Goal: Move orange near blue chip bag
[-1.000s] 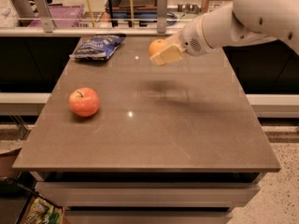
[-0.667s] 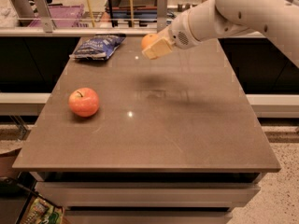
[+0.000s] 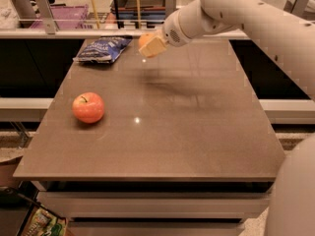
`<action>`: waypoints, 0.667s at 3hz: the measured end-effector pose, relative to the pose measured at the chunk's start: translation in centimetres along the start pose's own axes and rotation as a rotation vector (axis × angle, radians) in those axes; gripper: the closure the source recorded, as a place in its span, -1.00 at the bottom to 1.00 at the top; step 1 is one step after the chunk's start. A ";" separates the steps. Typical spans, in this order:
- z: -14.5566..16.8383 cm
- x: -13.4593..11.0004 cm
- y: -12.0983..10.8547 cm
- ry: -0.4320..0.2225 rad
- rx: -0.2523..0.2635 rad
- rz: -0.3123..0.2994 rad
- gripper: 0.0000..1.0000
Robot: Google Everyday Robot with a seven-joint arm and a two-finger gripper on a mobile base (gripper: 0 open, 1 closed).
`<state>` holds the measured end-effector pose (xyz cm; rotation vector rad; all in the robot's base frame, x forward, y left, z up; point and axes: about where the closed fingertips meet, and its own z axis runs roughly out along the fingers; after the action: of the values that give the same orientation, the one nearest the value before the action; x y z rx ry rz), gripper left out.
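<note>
My gripper is going to set the orange down on the brown table [image 3: 132,56], against the edge of the blue chip bag that is nearest to it. The orange is now held above the tabletop.
My gripper [image 3: 148,45] is above the far middle of the brown table [image 3: 197,132], shut on the orange [image 3: 143,39], which shows only partly behind the tan fingers [image 3: 153,47]. The blue chip bag [image 3: 102,49] lies flat at the table's far left corner, a short way to the left of the gripper and the orange. The orange is held above the tabletop and throws a shadow below it.
A red-pink apple [image 3: 88,107] with a stem sits at the table's left side. A metal rail [image 3: 74,33] and a purple bin [image 3: 59,14] stand behind the far edge. My white arm [image 3: 256,18] reaches in from the right.
The gripper has carried the orange leftward and farther back, closer to the blue chip bag. The apple and the bag have not moved.
</note>
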<state>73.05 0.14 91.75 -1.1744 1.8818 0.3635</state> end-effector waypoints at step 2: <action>4.8 0.3 -1.2 -0.026 -0.036 0.009 1.00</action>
<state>76.44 2.33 88.91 -1.1799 1.8651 0.4174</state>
